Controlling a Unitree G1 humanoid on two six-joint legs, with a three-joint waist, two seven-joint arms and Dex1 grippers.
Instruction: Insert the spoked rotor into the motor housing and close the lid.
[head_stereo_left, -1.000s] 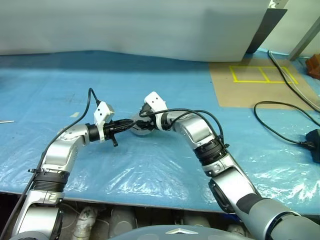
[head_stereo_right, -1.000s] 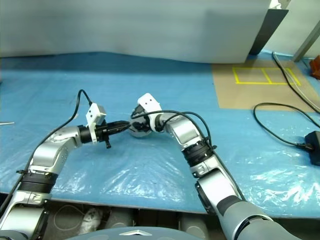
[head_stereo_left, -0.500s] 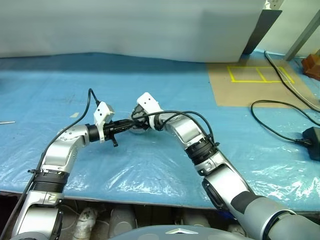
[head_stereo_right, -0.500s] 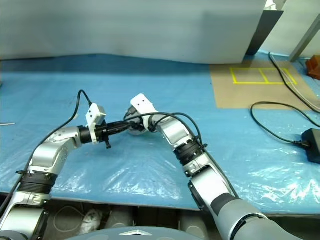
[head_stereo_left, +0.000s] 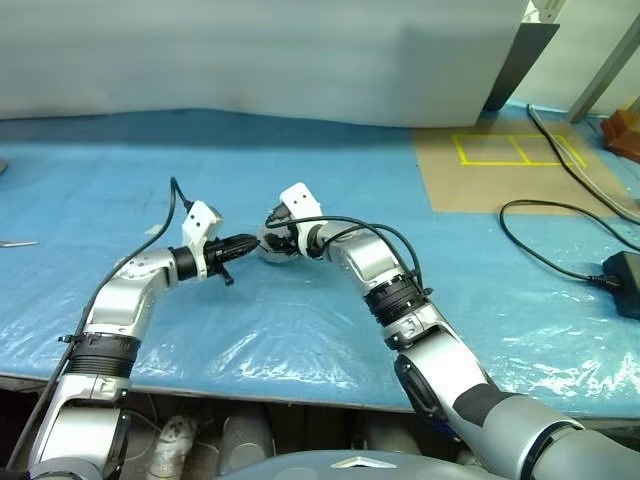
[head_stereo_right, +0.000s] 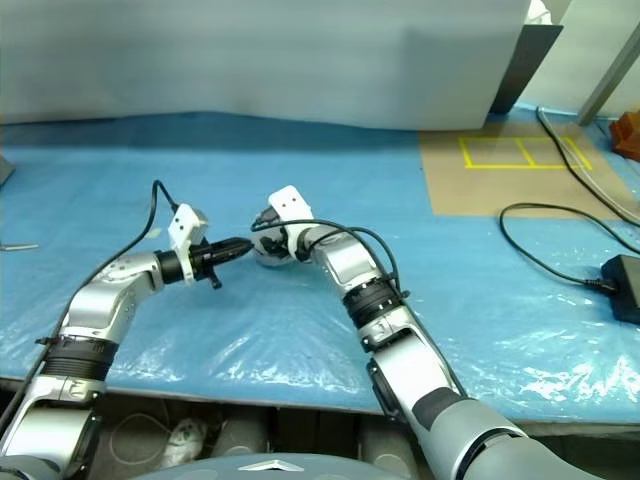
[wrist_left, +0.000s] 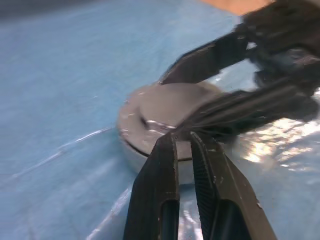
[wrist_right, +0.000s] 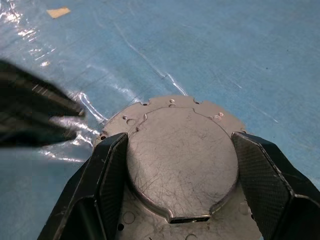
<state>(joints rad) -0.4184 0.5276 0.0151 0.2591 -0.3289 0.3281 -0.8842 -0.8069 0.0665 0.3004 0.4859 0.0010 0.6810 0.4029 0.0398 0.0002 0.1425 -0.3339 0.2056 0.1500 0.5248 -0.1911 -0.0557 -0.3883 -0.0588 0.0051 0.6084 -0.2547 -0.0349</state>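
Observation:
The right gripper is pinching the motor housing's raised plate from above, so it should open and grip the motor housing's rim (wrist_right: 227, 226) from the side opposite the left gripper.
The motor housing (wrist_right: 180, 165) is a round silver metal body on the blue plastic sheet (head_stereo_left: 300, 330). It shows a smooth scratched face, and its inside is hidden. My right gripper (wrist_right: 180, 137) is shut on it, one black finger (wrist_right: 112, 170) pressed against each side of the raised centre plate. In the left eye view this gripper (head_stereo_left: 272, 240) reaches in from the right. My left gripper (wrist_left: 182, 136) is shut with nothing in it. Its tip (head_stereo_left: 250, 241) sits at the housing's rim (wrist_left: 150, 150), opposite the right gripper. The rotor and the lid are out of view.
A brown board with yellow tape (head_stereo_left: 510, 165) lies at the back right. A black cable (head_stereo_left: 560, 250) and a black adapter (head_stereo_left: 622, 270) lie at the right. A pale wall (head_stereo_left: 260, 60) runs behind the table. A scrap of tape (wrist_right: 58, 12) lies on the sheet.
My left gripper has edged a little farther away and to the left, and has turned. The right gripper has sunk slightly with the housing. The head camera has shifted.

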